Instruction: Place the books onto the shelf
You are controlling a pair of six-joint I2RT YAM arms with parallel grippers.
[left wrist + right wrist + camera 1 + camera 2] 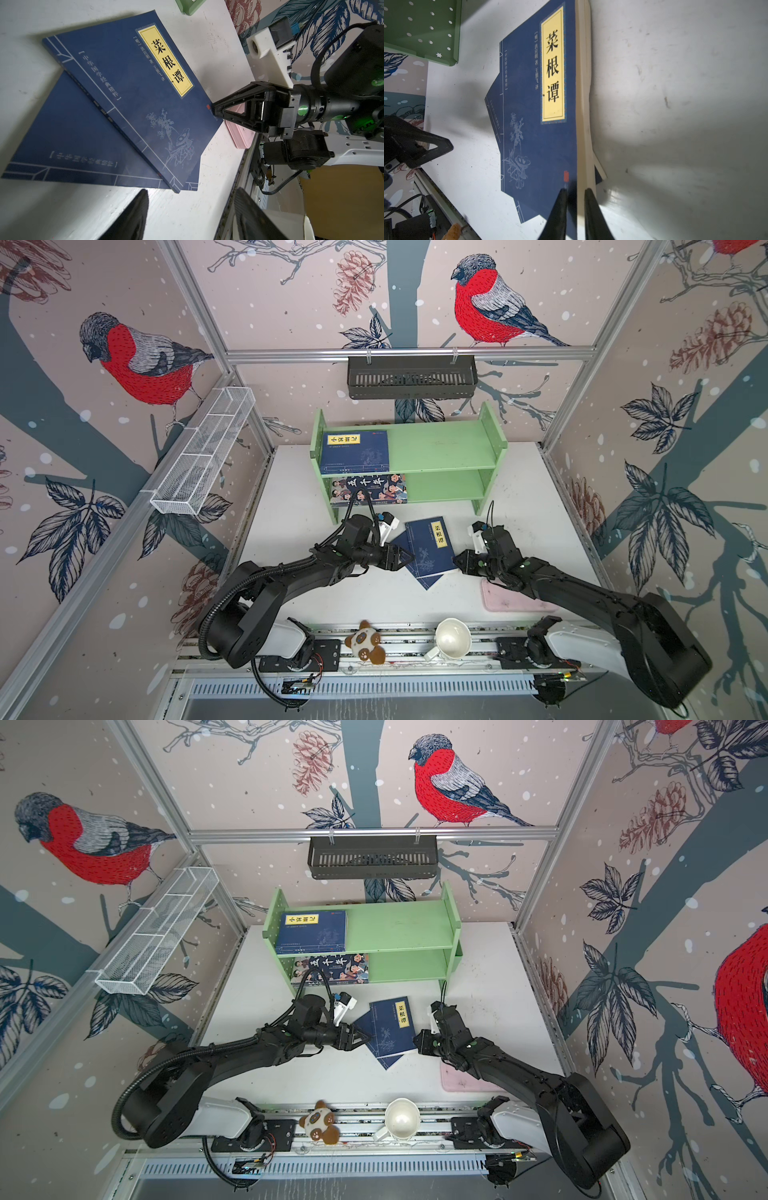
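Note:
The upper book is pinched only at its corner by my right gripper, so next I open it and take the page edge [580, 174] deeper while my left gripper steadies the spine.
Two navy books lie stacked askew on the white table in front of the shelf. The upper book [430, 547] [133, 99] [533, 104] has a yellow title label; the lower book [427, 580] [68, 128] pokes out beneath it. My right gripper [457, 562] [576, 191] is nearly shut at the upper book's page-edge corner, with neither finger under the pages yet. On the opposite side, my left gripper [409, 558] [191, 197] is open and empty just off the spine corner. The green shelf [440, 448] holds a navy book [355, 452] on top and a cartoon book [370, 489] below.
A pink tray [511, 597] lies under the right arm. A white mug [451, 639] and a plush panda [365, 643] sit on the front rail. A black slotted basket [411, 377] hangs on the back wall, a white wire basket [208, 448] on the left wall.

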